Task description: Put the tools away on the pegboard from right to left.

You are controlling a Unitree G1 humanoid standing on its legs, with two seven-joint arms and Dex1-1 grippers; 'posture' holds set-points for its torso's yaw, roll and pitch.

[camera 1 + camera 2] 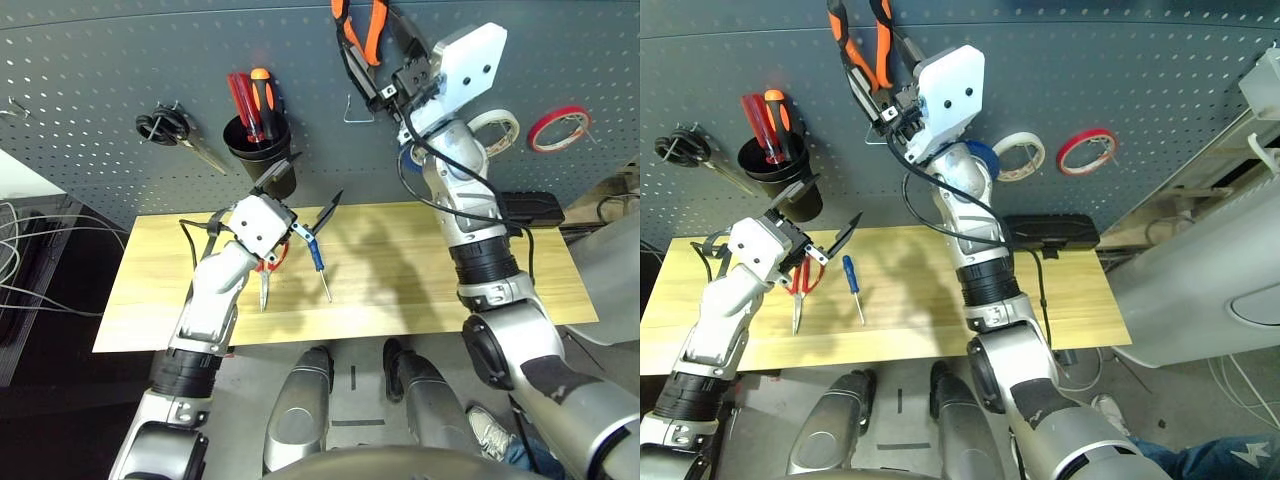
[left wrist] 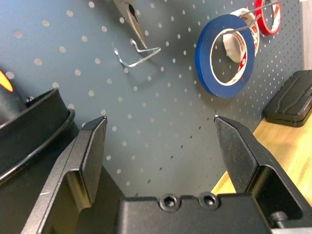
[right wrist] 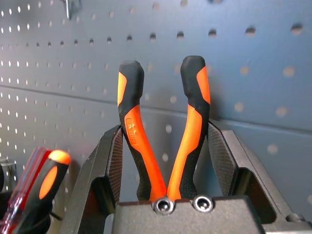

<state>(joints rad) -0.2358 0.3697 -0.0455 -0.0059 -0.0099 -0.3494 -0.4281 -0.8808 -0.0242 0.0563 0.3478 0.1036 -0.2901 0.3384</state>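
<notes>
The robot's left gripper will next move to the middle of the handle point(image 1: 314, 251) of the small blue-handled screwdriver next to the red-handled scissors and close there.
My right gripper point(image 1: 388, 48) is raised against the pegboard point(image 1: 120, 60) and shut on the orange-and-black pliers point(image 3: 163, 122), one finger outside each handle. The pliers' nose points down, just above a bent wire hook point(image 2: 137, 52). A blue tape roll point(image 2: 224, 56) hangs on the board behind my right forearm. On the table, the small blue-handled screwdriver point(image 1: 318, 262) lies beside the red-handled scissors point(image 1: 266, 278), which are partly under my left wrist. My left gripper point(image 1: 838, 198) hovers open and empty above them, in front of the black cup point(image 1: 262, 150).
The cup holds red and orange screwdrivers. Black-handled scissors point(image 1: 172, 130) hang at the board's left. White tape point(image 1: 1020, 155) and red tape point(image 1: 1087, 150) hang to the right of the blue roll. A black case point(image 1: 527, 208) lies at the table's back right.
</notes>
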